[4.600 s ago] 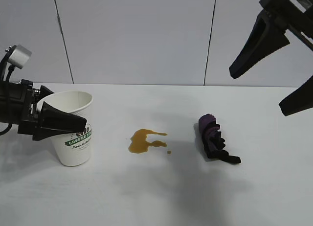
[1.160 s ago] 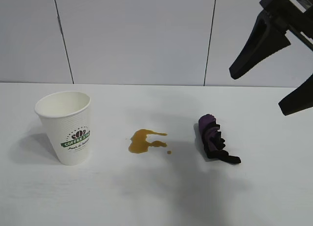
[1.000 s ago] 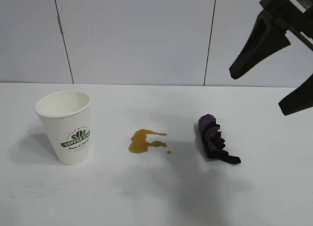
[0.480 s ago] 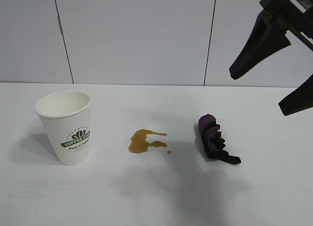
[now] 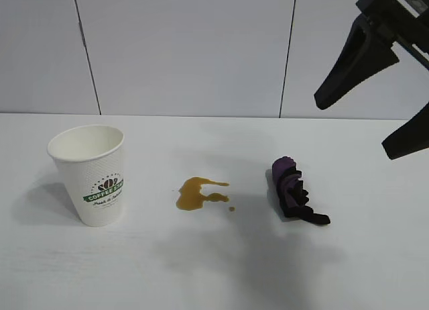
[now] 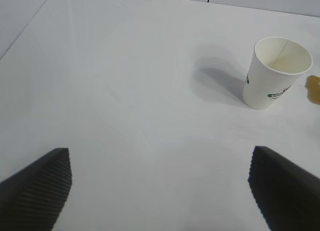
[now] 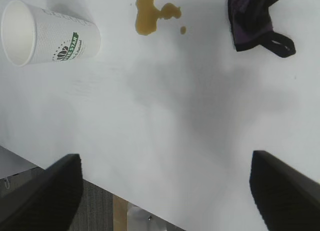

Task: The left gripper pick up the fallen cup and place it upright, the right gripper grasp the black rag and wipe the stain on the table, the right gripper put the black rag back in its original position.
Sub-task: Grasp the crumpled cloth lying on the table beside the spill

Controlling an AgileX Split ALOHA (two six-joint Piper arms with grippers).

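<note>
Next, my right gripper grabs the black rag by its bunched middle (image 5: 293,189) (image 7: 254,3), between the rag's purple end and thin black end.
The white cup (image 5: 90,174) with a green logo stands upright at the left of the white table (image 5: 214,270); it also shows in the left wrist view (image 6: 274,73) and the right wrist view (image 7: 47,39). The amber stain (image 5: 198,192) lies in the middle, also in the right wrist view (image 7: 152,15). The black and purple rag (image 5: 293,191) lies to its right, also in the right wrist view (image 7: 254,18). My right gripper (image 5: 365,105) is open and empty, high above the rag at the upper right. My left gripper (image 6: 160,186) is open and empty, far from the cup, outside the exterior view.
A pale grey panelled wall (image 5: 188,48) stands behind the table. The table's front edge and a dark floor with a metal fitting (image 7: 140,216) show in the right wrist view.
The left gripper, which held the upright cup 4.6 s ago, has let go and withdrawn out of the exterior view. Over the last second nothing has moved.
</note>
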